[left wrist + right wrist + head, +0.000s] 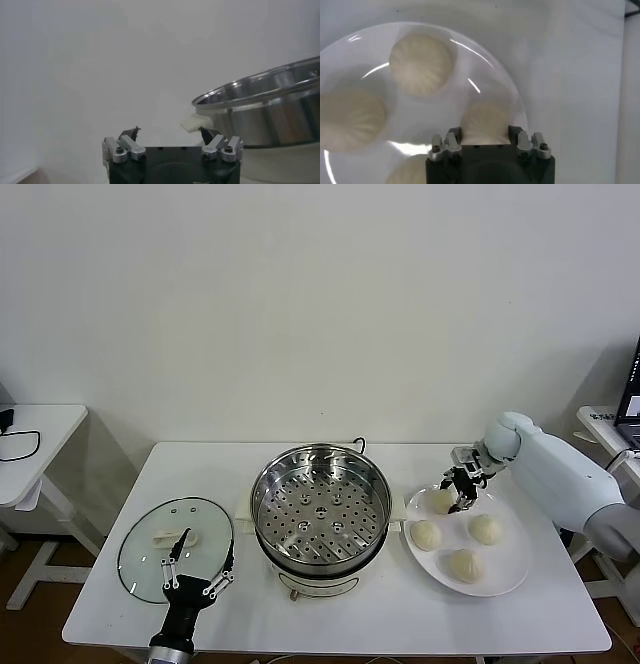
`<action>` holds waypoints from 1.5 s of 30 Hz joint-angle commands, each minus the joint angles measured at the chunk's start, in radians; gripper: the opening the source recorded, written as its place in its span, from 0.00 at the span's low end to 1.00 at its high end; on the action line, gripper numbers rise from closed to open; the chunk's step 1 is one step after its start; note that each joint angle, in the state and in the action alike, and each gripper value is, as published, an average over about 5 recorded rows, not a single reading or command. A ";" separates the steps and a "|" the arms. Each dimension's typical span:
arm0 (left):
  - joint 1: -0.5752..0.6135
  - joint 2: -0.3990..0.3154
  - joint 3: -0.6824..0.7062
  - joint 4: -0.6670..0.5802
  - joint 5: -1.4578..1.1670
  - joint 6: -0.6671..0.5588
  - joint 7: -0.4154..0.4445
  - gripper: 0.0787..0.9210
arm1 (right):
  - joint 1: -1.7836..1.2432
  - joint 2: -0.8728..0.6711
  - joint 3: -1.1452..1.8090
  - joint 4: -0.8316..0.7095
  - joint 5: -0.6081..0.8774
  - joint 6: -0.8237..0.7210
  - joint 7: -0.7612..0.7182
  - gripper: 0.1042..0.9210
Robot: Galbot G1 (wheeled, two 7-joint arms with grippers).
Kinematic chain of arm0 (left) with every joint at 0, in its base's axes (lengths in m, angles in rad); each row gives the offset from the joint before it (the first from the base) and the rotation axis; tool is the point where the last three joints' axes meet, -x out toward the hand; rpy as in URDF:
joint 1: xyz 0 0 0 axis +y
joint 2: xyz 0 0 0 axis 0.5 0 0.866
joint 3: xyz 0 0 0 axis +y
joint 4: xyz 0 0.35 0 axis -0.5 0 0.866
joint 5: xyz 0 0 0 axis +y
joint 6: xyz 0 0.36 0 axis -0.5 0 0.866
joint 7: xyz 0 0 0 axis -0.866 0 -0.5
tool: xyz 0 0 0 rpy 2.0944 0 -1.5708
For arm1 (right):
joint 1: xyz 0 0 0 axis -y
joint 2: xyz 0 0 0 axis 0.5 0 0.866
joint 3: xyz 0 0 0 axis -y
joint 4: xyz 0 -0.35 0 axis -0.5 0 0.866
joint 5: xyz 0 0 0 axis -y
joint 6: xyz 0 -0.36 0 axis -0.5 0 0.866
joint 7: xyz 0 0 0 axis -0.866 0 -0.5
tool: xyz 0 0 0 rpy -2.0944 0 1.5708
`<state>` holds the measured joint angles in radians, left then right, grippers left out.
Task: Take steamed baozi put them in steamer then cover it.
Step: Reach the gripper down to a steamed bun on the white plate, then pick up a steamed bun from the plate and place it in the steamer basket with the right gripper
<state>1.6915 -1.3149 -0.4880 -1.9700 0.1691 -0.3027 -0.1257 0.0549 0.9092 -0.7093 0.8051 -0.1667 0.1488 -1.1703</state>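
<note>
I will let go of the baozi with my right gripper on the back part of the steamer's perforated tray [318, 481], behind the round bumps.
Four cream-white steamed baozi lie on a white plate [512, 572] to the right of the steamer [262, 484], a shiny steel pot whose perforated tray holds nothing. My right gripper [460, 502] reaches down onto the plate's back-left baozi [441, 500]. In the right wrist view that baozi [485, 120] fills the gap of the right gripper [484, 134], with both fingers pressed to its sides. The other baozi [486, 529] [426, 534] [462, 564] lie free. The glass cover [150, 559] rests flat, left of the steamer. My left gripper [197, 576] hovers open over its near edge.
The steamer [265, 115] stands on a white base with a knob [295, 589] at the front. Side tables flank the white table, left [30, 434] and right [605, 419]. The right forearm [560, 474] slants over the table's right end.
</note>
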 commanded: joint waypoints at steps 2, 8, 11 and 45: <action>-0.003 0.003 0.008 -0.006 0.000 0.005 -0.001 0.88 | 0.208 -0.043 -0.065 0.209 0.028 0.191 -0.046 0.65; 0.003 0.002 0.012 -0.015 0.000 0.007 -0.001 0.88 | 0.394 -0.001 -0.207 0.352 0.122 0.318 -0.060 0.66; 0.007 0.002 0.011 -0.019 0.000 0.007 -0.001 0.88 | 0.453 0.042 -0.245 0.407 0.138 0.384 -0.057 0.66; 0.020 0.005 -0.016 -0.029 -0.012 0.001 -0.008 0.88 | 0.213 0.377 -0.226 0.291 -0.193 0.541 -0.083 0.68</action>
<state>1.7123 -1.3092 -0.5008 -2.0013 0.1573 -0.3015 -0.1324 0.3170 1.2385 -0.9454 1.1474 -0.2957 0.6694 -1.2524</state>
